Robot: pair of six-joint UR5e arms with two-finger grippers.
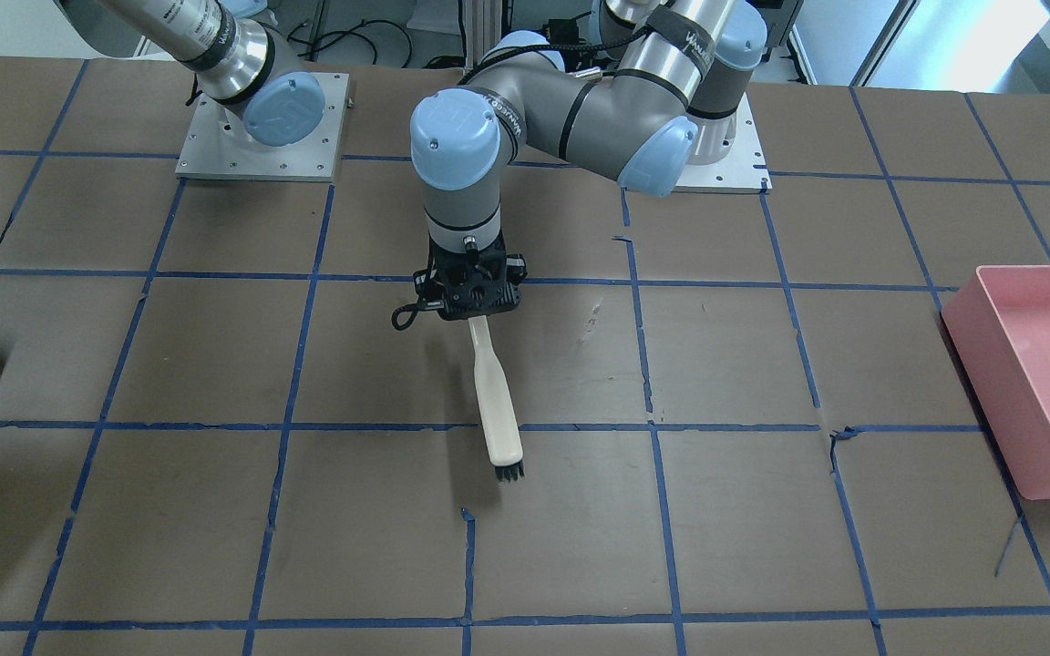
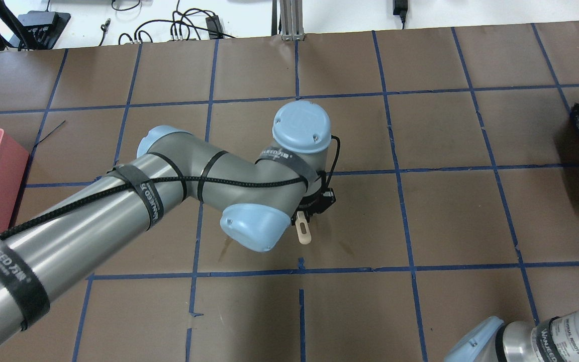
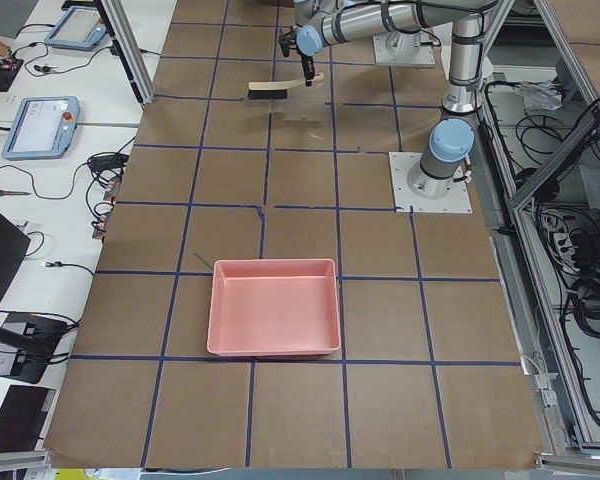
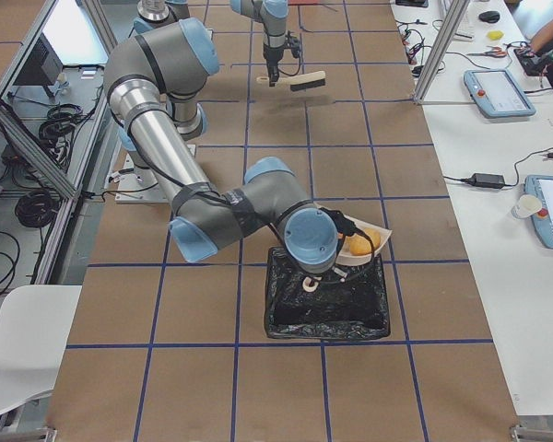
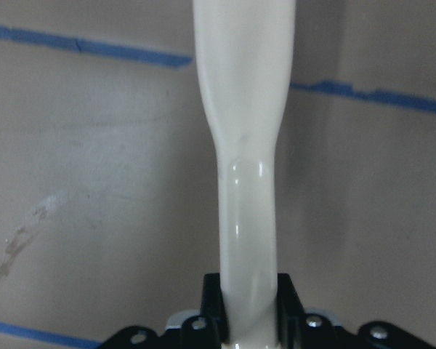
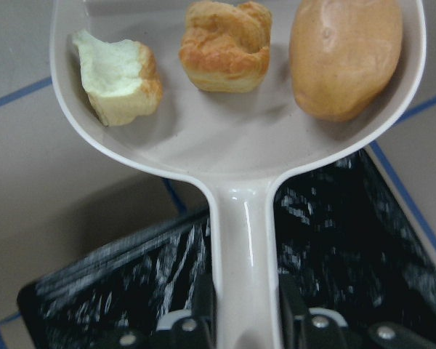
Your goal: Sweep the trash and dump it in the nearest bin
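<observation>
My left gripper needs to set the white brush down on the brown table (image 1: 468,333) (image 5: 327,280) next to the pale scuff mark. The brush is held above mid-table now.
My left gripper (image 1: 478,310) is shut on the handle of a white brush (image 1: 498,410) with black bristles, held above mid-table; the handle fills the left wrist view (image 5: 247,145). My right gripper (image 6: 245,291) is shut on the handle of a white dustpan (image 6: 232,145). In the pan lie the trash: a round golden bun (image 6: 345,54), a brown crusty chunk (image 6: 225,43) and a pale green chunk (image 6: 116,73). The pan is held over the far rim of the black-lined bin (image 4: 327,299), whose bag (image 6: 349,240) shows below the handle.
A large light-pink tub (image 1: 1044,374) stands at the table's end on my left; it also shows in the exterior left view (image 3: 275,305). Blue tape lines grid the brown table. Operator desks with tablets (image 4: 498,92) line the side of the table opposite the arms' bases.
</observation>
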